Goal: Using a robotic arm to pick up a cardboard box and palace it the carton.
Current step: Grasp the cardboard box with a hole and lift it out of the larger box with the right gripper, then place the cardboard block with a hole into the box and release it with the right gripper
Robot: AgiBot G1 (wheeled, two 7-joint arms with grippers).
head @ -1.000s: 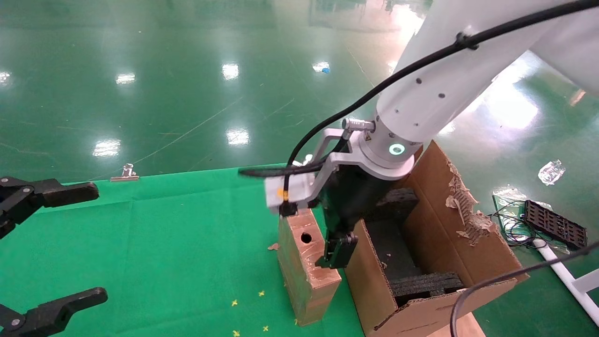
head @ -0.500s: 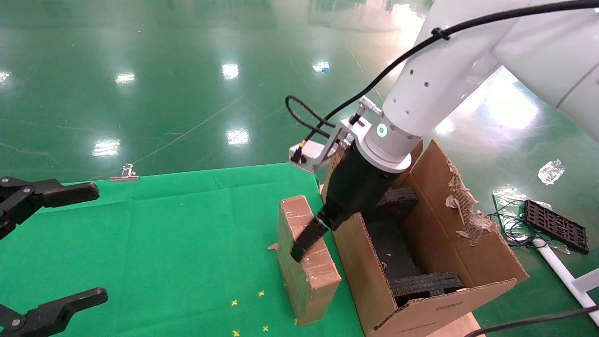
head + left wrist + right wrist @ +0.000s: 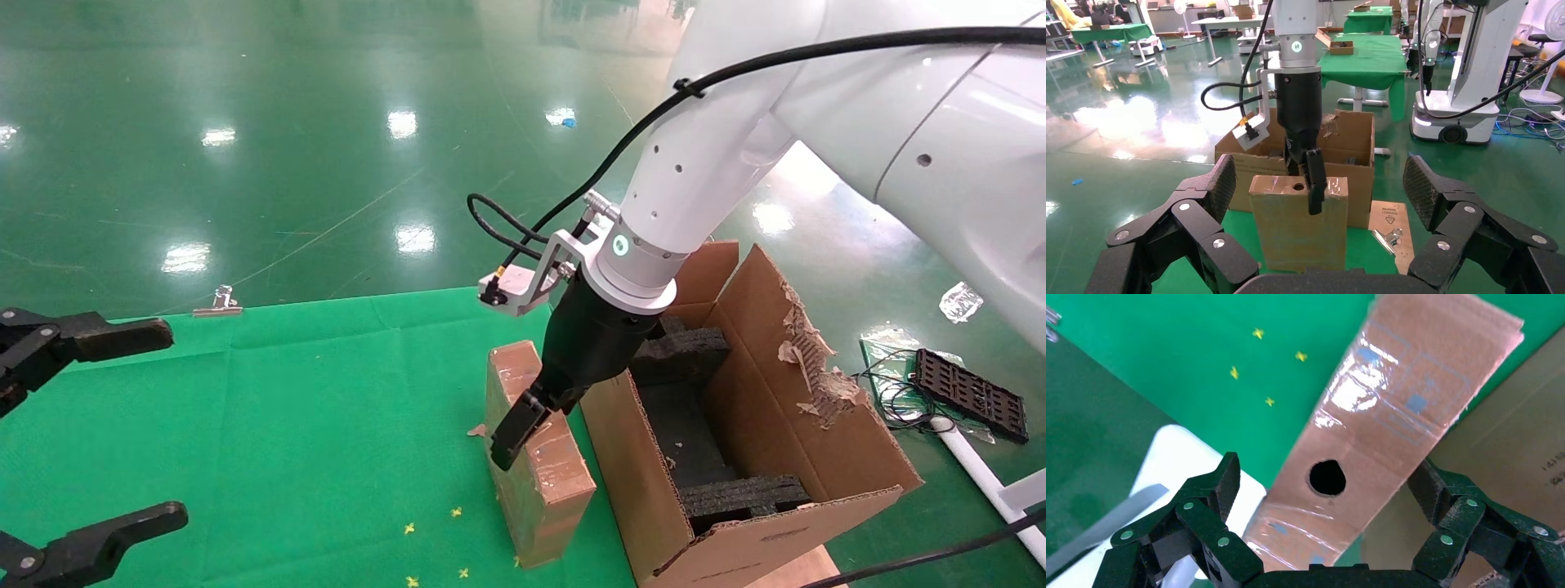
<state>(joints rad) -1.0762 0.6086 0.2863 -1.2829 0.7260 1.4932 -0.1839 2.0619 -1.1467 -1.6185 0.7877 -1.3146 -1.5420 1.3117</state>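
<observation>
The cardboard box's top has a round hole and a near edge. I need to close my right gripper between them, across the taped near end (image 3: pixel 556 462) (image 3: pixel 1294 530) of that top.
The cardboard box (image 3: pixel 547 482) stands upright on the green cloth, right beside the carton (image 3: pixel 817 425). Taped and scuffed, it has a round hole (image 3: pixel 1327 478) in its top face. The robotic arm (image 3: pixel 703 180) reaches down from the upper right. Its right gripper (image 3: pixel 535 412) is open astride the box's top. One finger (image 3: pixel 508 431) hangs over the box's left face; the other is hidden between box and carton. In the right wrist view the box (image 3: pixel 1389 416) lies between the spread fingers (image 3: pixel 1211 496). My left gripper (image 3: pixel 139 425) is open, parked at the table's left.
Black foam blocks (image 3: pixel 744 494) lie inside the carton, whose right flap is torn. A metal binder clip (image 3: pixel 219 302) sits at the table's far edge. On the floor to the right are a black tray (image 3: pixel 968 392) and cables.
The right wrist turned and swung left from the box's carton side to over its top. One finger now hangs on the box's left face. The box has not moved.
</observation>
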